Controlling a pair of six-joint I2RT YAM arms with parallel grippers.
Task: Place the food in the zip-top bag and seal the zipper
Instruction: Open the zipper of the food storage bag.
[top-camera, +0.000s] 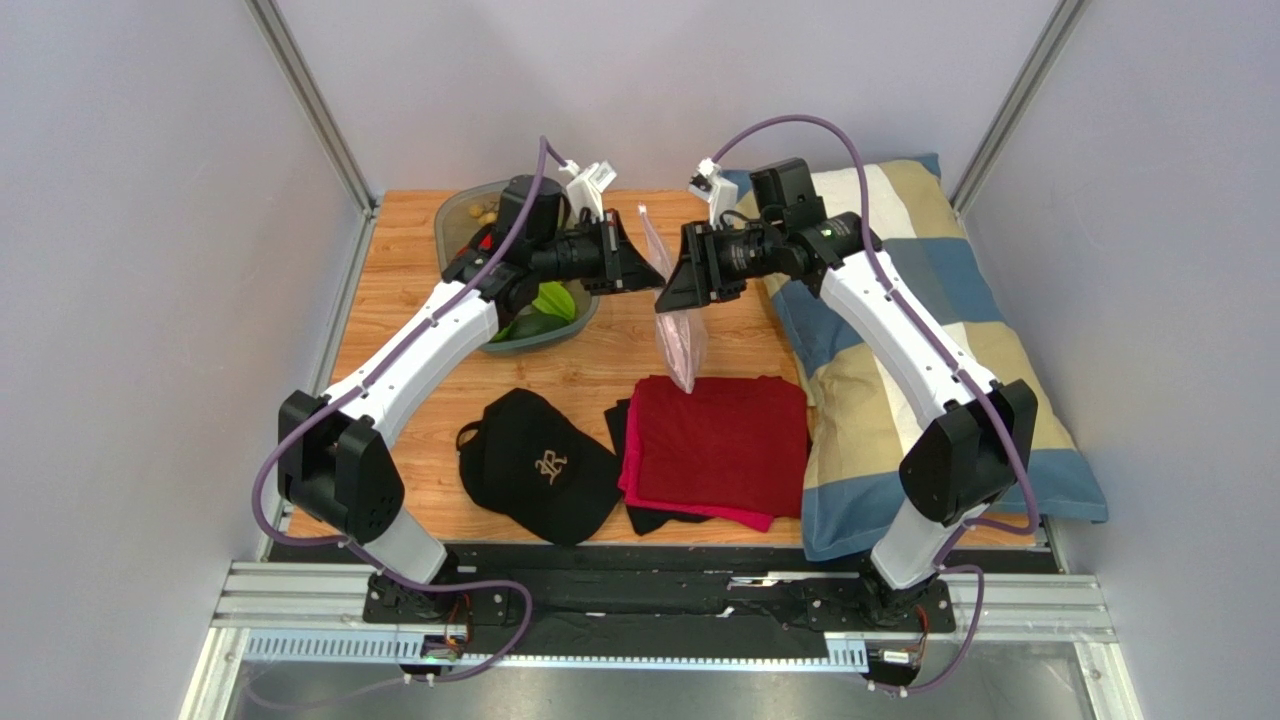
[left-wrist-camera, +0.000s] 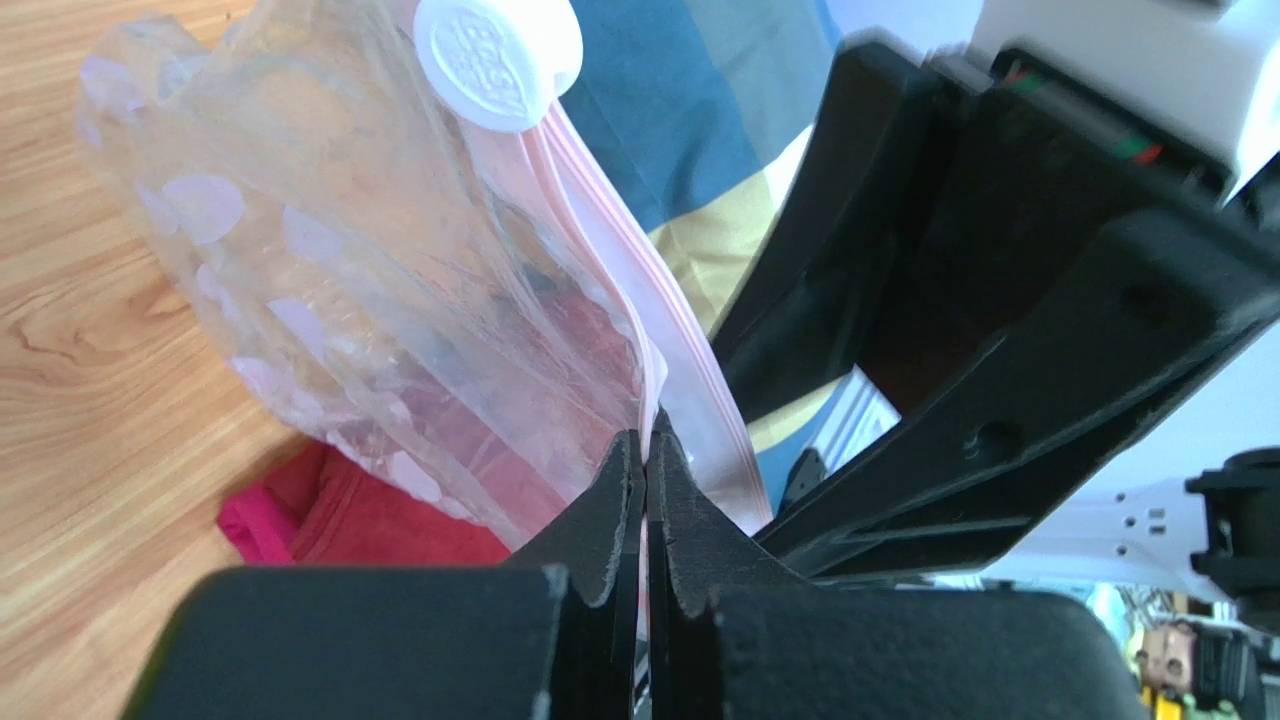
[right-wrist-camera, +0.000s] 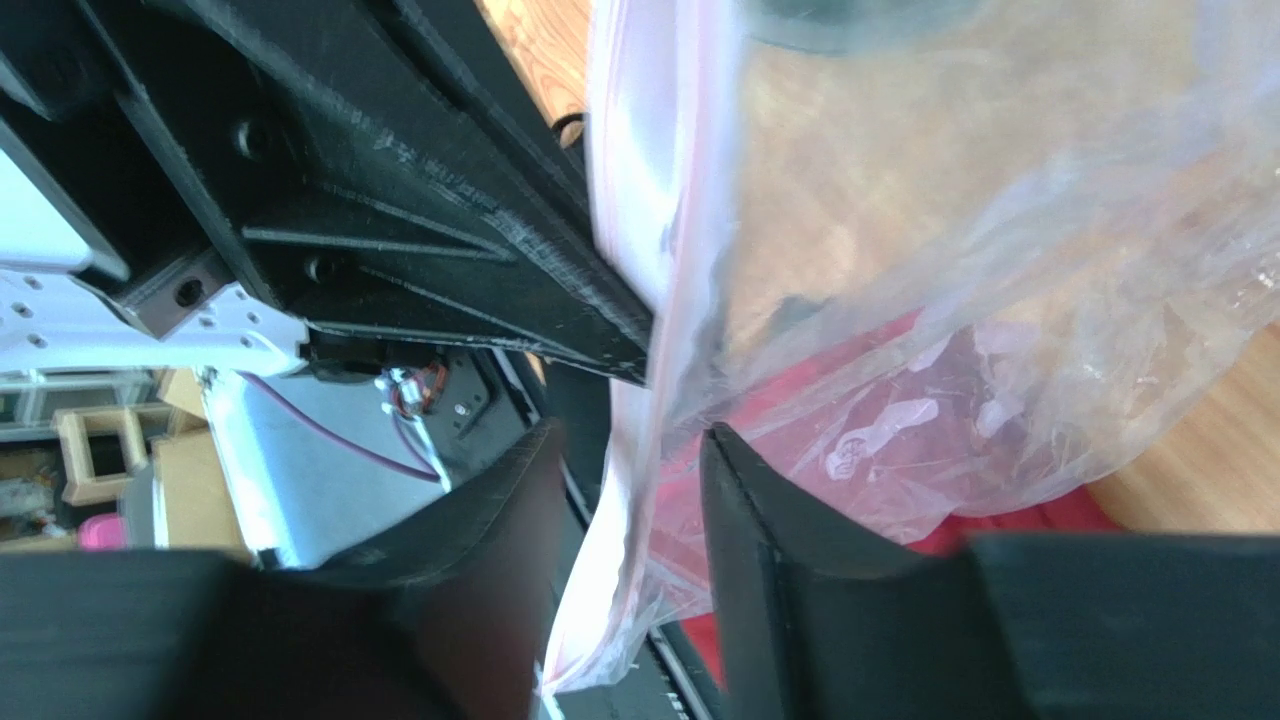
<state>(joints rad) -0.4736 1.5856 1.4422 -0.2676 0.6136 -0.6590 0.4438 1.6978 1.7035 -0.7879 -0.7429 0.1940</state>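
Note:
Next, my right gripper takes one edge of the opening (right-wrist-camera: 649, 428) to free my left gripper, since the food is by my left gripper, which pinches the edge of the zip-top bag's opening.
The zip-top bag (top-camera: 684, 342) hangs in the air between my two grippers above the table's middle. It is clear and crinkly, and I see no food in it. My left gripper (top-camera: 652, 276) is shut on the bag's mouth edge (left-wrist-camera: 646, 450), pinching the pinkish zipper (left-wrist-camera: 601, 240). My right gripper (top-camera: 679, 285) is open, its fingers either side of the zipper (right-wrist-camera: 649, 240) without pressing it (right-wrist-camera: 624, 480). The bag's body shows in both wrist views (left-wrist-camera: 361, 270) (right-wrist-camera: 962, 255). Green food pieces (top-camera: 550, 305) and a yellowish piece (top-camera: 483, 215) lie in the tray behind my left arm.
A grey-green oval tray (top-camera: 451, 225) stands at the back left. A black cap (top-camera: 538, 465) and a red cloth (top-camera: 718, 443) on a black cloth lie near the front. A plaid pillow (top-camera: 902, 360) fills the right side. A white round slider (left-wrist-camera: 496, 57) sits on the bag's zipper.

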